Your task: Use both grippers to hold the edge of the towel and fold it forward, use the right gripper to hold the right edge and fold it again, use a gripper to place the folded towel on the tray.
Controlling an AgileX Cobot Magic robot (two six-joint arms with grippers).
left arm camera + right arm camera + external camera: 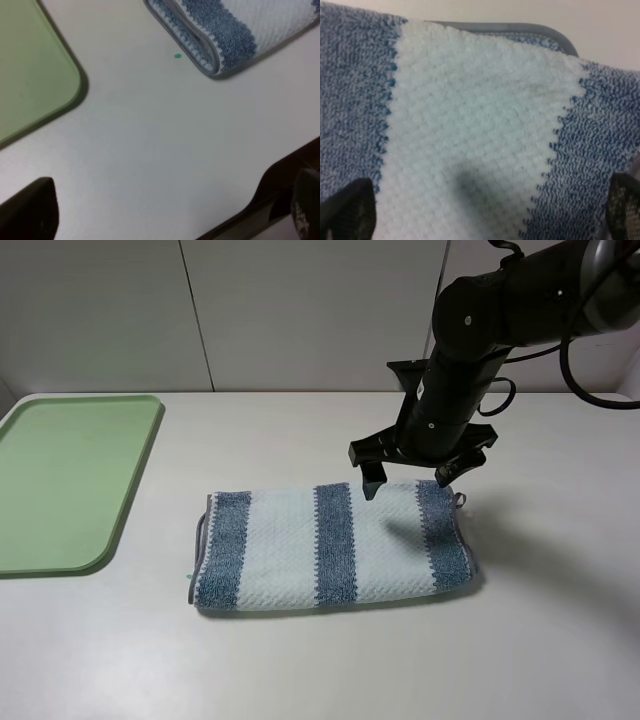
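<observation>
The middle of the blue-grey end stripe (445, 530) (570, 220) of the towel, at the end farthest from the tray, will be gripped by my right gripper.
The towel (330, 545) lies folded into a long band at the middle of the table, blue-grey and pale stripes facing up. Its right edge (465, 540) ends in a blue-grey stripe. My right gripper (408, 485) hovers open just over the band's far right part, holding nothing. In the right wrist view its fingertips (345, 210) frame a pale stripe of the towel (480, 140). My left gripper (165, 217) is open over bare table, out of the exterior view, in front of the towel's doubled left end (220, 35) and the tray's corner (45, 85). The pale green tray (70, 480) sits empty at the far left.
Thin grey binding (197, 540) runs along the towel's left end. A small green dot (177, 55) marks the table beside it. A white wall closes the back. Bare tabletop lies in front of and right of the towel.
</observation>
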